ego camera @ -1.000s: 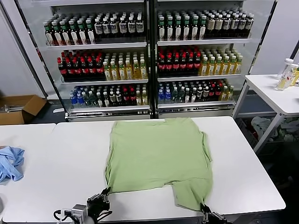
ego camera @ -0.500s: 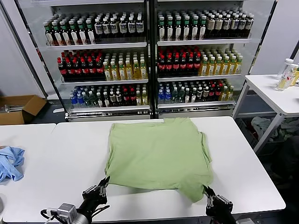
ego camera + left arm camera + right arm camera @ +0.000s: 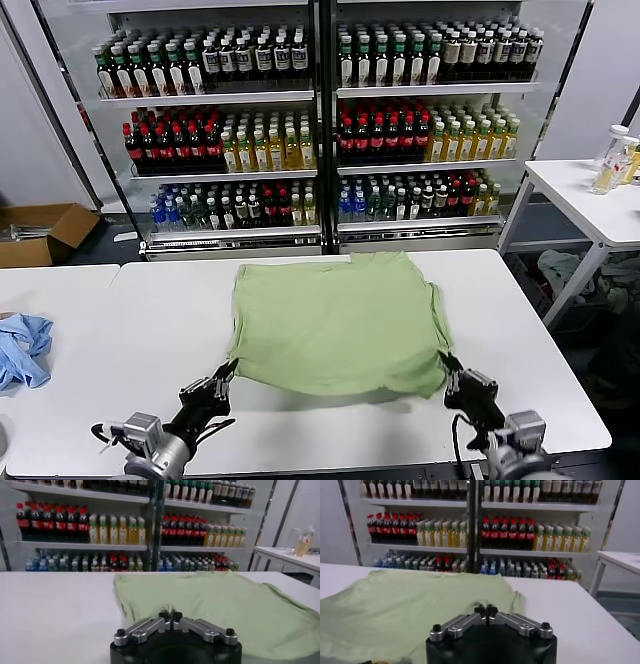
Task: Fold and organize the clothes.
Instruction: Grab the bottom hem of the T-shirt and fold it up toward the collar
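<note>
My right gripper is going to release the hem corner, setting it free on the light green shirt's edge [image 3: 430,314] [image 3: 509,607] that faces the side table.
The clothes, one light green shirt [image 3: 335,322], lie spread on the white table [image 3: 130,330] with the near hem raised off the surface. My left gripper [image 3: 228,368] is shut on the hem's near left corner. My right gripper [image 3: 447,362] is shut on the near right corner. In the left wrist view the closed left gripper [image 3: 170,615] pinches green cloth [image 3: 225,600]. The right wrist view shows the right gripper [image 3: 485,611] pinching the shirt edge [image 3: 410,605] the same way. No collar, buttons or print show.
A light blue cloth [image 3: 22,348] lies at the table's far left edge. Behind the table stands a glass-door drinks fridge [image 3: 320,120]. A side table [image 3: 590,200] with bottles is at the right, and a cardboard box [image 3: 45,232] sits on the floor at the left.
Both grippers have moved away from me, carrying the near hem up and toward the far side. The flap that hung by the front right edge is now drawn up level with the hem.
</note>
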You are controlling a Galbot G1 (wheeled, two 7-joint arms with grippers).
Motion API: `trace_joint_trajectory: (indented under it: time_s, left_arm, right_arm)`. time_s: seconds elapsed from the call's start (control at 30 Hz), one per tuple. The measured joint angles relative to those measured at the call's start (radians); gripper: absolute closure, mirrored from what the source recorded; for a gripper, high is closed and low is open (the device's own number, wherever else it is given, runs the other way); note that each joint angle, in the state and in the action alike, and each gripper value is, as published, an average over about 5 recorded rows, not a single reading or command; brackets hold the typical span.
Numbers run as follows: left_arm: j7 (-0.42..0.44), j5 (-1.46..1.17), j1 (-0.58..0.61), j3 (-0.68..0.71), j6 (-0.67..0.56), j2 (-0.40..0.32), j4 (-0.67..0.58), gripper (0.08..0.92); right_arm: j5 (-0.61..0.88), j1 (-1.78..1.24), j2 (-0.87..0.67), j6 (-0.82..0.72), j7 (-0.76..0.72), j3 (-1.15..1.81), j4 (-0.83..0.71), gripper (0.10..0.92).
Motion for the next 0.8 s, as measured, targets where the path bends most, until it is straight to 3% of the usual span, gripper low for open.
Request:
trace_joint_trajectory:
  time_s: [0.33,0.8]
  left_arm:
    - [-0.002,-0.042,-0.144,0.035,-0.006,0.033,0.133,0.920]
    - [-0.005,-0.021,-0.304,0.112,-0.024,0.029,0.304,0.920]
  right_arm:
    - [0.023,0.166,-0.021,0.009,-0.012,-0.056,-0.151,0.918]
    - [-0.023,0.322,-0.039,0.045,-0.045,-0.148,-0.290,0.918]
